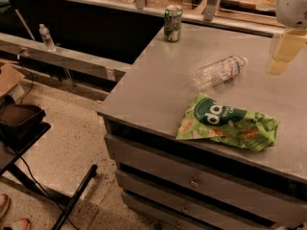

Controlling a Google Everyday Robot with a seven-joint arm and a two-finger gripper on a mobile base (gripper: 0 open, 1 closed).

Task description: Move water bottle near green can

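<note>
My gripper is to close on the cap-side half (227, 69) of the water bottle, between the bottle's middle and its white cap.
The water bottle (219, 71) is clear ribbed plastic with a white cap. It lies on its side in the middle of the grey counter (158, 75), cap pointing right. The green can (172, 23) stands upright at the counter's far edge, up and to the left of the bottle. My gripper (283, 51) hangs at the right edge of the view, above the counter and to the right of the bottle's cap. It holds nothing and is apart from the bottle.
A green snack bag (228, 122) lies flat near the counter's front edge, just below the bottle. A small upright bottle (46, 36) stands on a far ledge at left. Drawers (192, 181) run under the counter. A black stand (19, 128) is on the floor at left.
</note>
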